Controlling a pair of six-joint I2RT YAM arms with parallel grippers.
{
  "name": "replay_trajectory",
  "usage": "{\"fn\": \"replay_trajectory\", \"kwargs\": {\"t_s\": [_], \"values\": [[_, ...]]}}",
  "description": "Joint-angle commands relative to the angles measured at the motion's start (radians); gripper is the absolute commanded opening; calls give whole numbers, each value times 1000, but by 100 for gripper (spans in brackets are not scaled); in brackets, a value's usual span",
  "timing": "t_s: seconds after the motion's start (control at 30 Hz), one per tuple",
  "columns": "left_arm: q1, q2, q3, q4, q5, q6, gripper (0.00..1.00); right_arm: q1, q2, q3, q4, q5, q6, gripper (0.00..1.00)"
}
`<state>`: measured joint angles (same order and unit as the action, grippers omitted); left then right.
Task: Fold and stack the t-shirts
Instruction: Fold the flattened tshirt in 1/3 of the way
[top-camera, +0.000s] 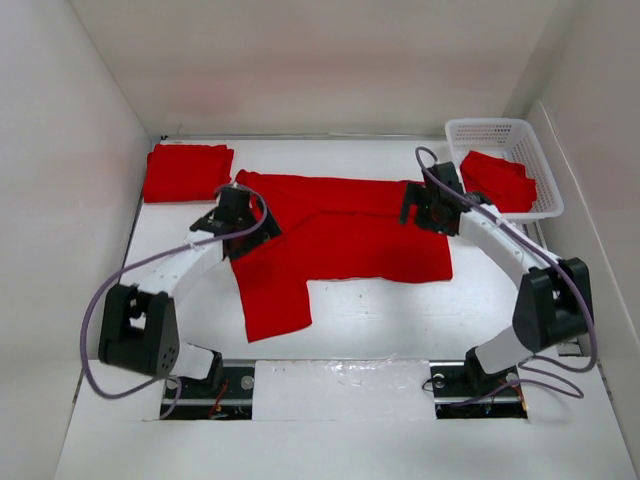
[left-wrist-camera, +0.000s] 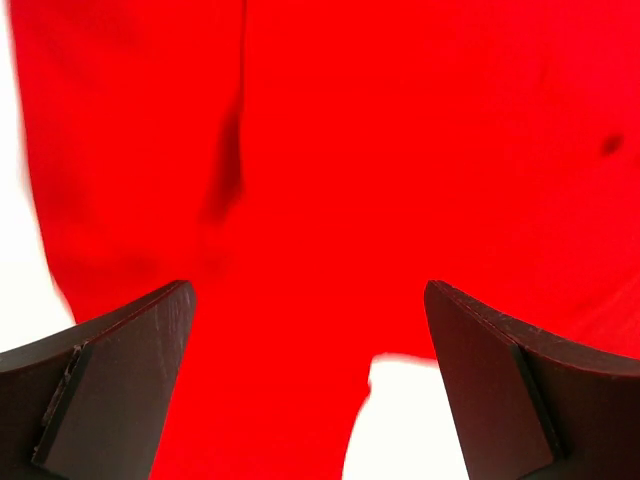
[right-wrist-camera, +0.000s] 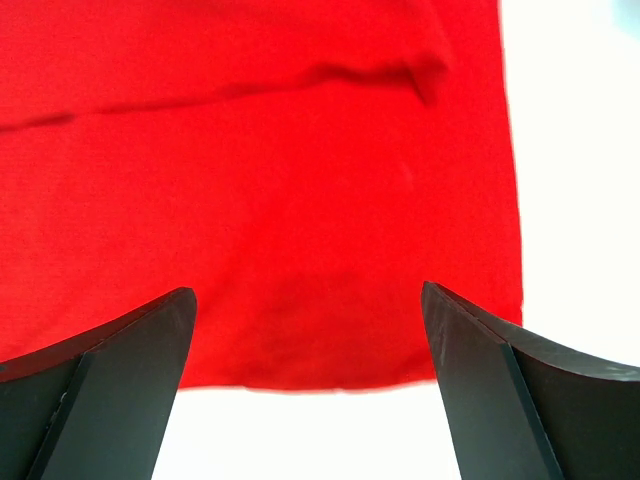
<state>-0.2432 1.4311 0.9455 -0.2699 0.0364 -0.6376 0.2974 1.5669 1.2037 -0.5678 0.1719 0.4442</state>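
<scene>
The robot's left gripper will next move to the hanging sleeve's near edge (top-camera: 277, 332) on the half folded red t-shirt and close there.
A red t-shirt (top-camera: 340, 235) lies half folded across the middle of the table, one sleeve (top-camera: 275, 300) hanging toward the near side. My left gripper (top-camera: 236, 212) hovers open over its left end; the cloth (left-wrist-camera: 330, 170) fills the left wrist view between my spread fingers (left-wrist-camera: 130, 370). My right gripper (top-camera: 422, 207) hovers open over the shirt's right edge; the shirt's near edge (right-wrist-camera: 330, 375) runs between my fingers (right-wrist-camera: 500, 390) in the right wrist view. A folded red t-shirt (top-camera: 187, 171) lies at the back left. Another red t-shirt (top-camera: 498, 180) sits in the basket.
A white plastic mesh basket (top-camera: 500, 132) stands at the back right. White walls close in the table on the left, back and right. Purple cables loop along both arms.
</scene>
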Motion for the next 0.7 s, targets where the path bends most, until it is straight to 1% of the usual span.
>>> {"fn": "replay_trajectory", "kwargs": {"t_s": [0.0, 0.03, 0.07, 0.1, 0.13, 0.17, 0.2, 0.23, 0.27, 0.37, 0.4, 0.5, 0.6, 0.67], "values": [[-125, -150, -92, -132, -113, -131, 100, -1, -129, -99, 72, 54, 114, 100], [-160, -196, -115, -187, -140, -164, 100, -1, -157, -130, 72, 54, 126, 100], [-216, -221, -141, -208, -141, -198, 100, 9, -188, -188, 98, 54, 137, 100], [-244, -247, -171, -225, -141, -279, 100, 9, -247, -214, 98, 66, 158, 100], [-272, -274, -239, -238, -150, -321, 100, 9, -275, -237, 98, 77, 174, 100], [-327, -341, -273, -252, -150, -364, 100, 20, -303, -277, 98, 104, 186, 100], [-352, -378, -305, -252, -150, -405, 100, 20, -348, -292, 85, 116, 186, 100], [-373, -417, -367, -267, -150, -492, 100, 29, -367, -305, 74, 129, 211, 100], [-390, -501, -396, -267, -150, -528, 100, 29, -386, -317, 74, 138, 211, 100], [-413, -628, -488, -317, -150, -634, 100, 29, -445, -351, 31, 147, 225, 100], [-413, -706, -504, -336, -150, -657, 100, 29, -461, -351, 31, 147, 225, 100], [-413, -819, -542, -336, -139, -686, 100, 29, -518, -380, 6, 156, 246, 100], [-413, -831, -554, -336, -139, -674, 100, 29, -550, -392, -20, 178, 266, 100], [-413, -799, -554, -325, -127, -645, 100, 29, -562, -392, -30, 187, 266, 100]]}}
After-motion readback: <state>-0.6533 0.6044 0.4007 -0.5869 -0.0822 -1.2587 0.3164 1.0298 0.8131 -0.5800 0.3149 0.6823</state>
